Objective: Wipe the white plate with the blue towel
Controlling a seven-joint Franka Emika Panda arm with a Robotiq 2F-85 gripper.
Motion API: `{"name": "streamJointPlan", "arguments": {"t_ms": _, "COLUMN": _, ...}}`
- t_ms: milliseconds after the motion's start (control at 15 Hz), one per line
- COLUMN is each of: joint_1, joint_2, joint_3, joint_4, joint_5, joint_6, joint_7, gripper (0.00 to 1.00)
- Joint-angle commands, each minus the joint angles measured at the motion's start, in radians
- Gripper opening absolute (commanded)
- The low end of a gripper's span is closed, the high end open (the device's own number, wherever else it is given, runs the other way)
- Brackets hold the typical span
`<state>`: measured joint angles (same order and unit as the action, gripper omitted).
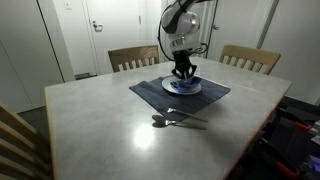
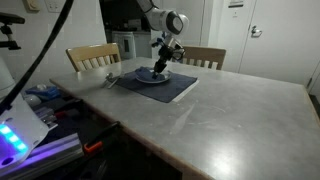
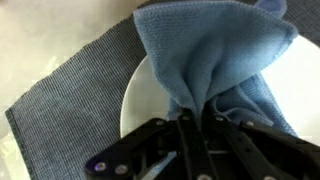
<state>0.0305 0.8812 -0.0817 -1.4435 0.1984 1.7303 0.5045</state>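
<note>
My gripper is going to release the blue towel at the placemat's outer corner (image 1: 134,91), next to the white plate and overlapping the bare table.
A white plate (image 1: 183,88) lies on a dark blue-grey placemat (image 1: 150,92) at the far side of the table; it also shows in an exterior view (image 2: 152,77) and in the wrist view (image 3: 140,95). A blue towel (image 3: 200,50) is spread over the plate and bunched between my fingers. My gripper (image 3: 190,118) is shut on the blue towel and presses it down on the plate. In both exterior views the gripper (image 1: 182,72) (image 2: 160,66) is over the plate, and in the second it leans.
Metal cutlery (image 1: 172,121) lies on the table in front of the placemat, also seen beside the mat (image 2: 112,80). Wooden chairs (image 1: 133,57) (image 1: 250,57) stand behind the table. A chair back (image 1: 18,140) is at the near corner.
</note>
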Motion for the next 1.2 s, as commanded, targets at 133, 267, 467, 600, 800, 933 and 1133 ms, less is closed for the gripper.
{"name": "streamJointPlan", "arguments": {"t_ms": 133, "joint_1": 0.037, "joint_2": -0.01, "joint_3": -0.033, "joint_4": -0.008, "joint_5": -0.013, "joint_6": 0.204, "joint_7": 0.142, "gripper": 0.03}}
{"name": "streamJointPlan", "arguments": {"t_ms": 267, "joint_1": 0.02, "joint_2": -0.014, "joint_3": -0.002, "joint_4": -0.004, "joint_5": 0.008, "joint_6": 0.214, "joint_7": 0.106, "gripper": 0.03}}
{"name": "streamJointPlan", "arguments": {"t_ms": 467, "joint_1": -0.011, "joint_2": -0.039, "joint_3": 0.047, "joint_4": -0.004, "joint_5": 0.049, "joint_6": 0.194, "joint_7": -0.016, "gripper": 0.03}}
{"name": "streamJointPlan", "arguments": {"t_ms": 600, "joint_1": 0.008, "joint_2": -0.084, "joint_3": 0.045, "joint_4": -0.031, "joint_5": 0.038, "joint_6": 0.243, "joint_7": -0.067, "gripper": 0.03}}
{"name": "streamJointPlan", "arguments": {"t_ms": 800, "joint_1": 0.041, "joint_2": -0.146, "joint_3": 0.055, "joint_4": -0.051, "joint_5": -0.008, "joint_6": 0.31, "joint_7": -0.143, "gripper": 0.03}}
{"name": "streamJointPlan", "arguments": {"t_ms": 933, "joint_1": 0.051, "joint_2": -0.174, "joint_3": 0.082, "joint_4": -0.037, "joint_5": -0.026, "joint_6": 0.301, "joint_7": -0.205, "gripper": 0.03}}
{"name": "streamJointPlan", "arguments": {"t_ms": 1133, "joint_1": 0.08, "joint_2": -0.189, "joint_3": 0.127, "joint_4": -0.014, "joint_5": -0.048, "joint_6": 0.293, "joint_7": -0.292, "gripper": 0.03}}
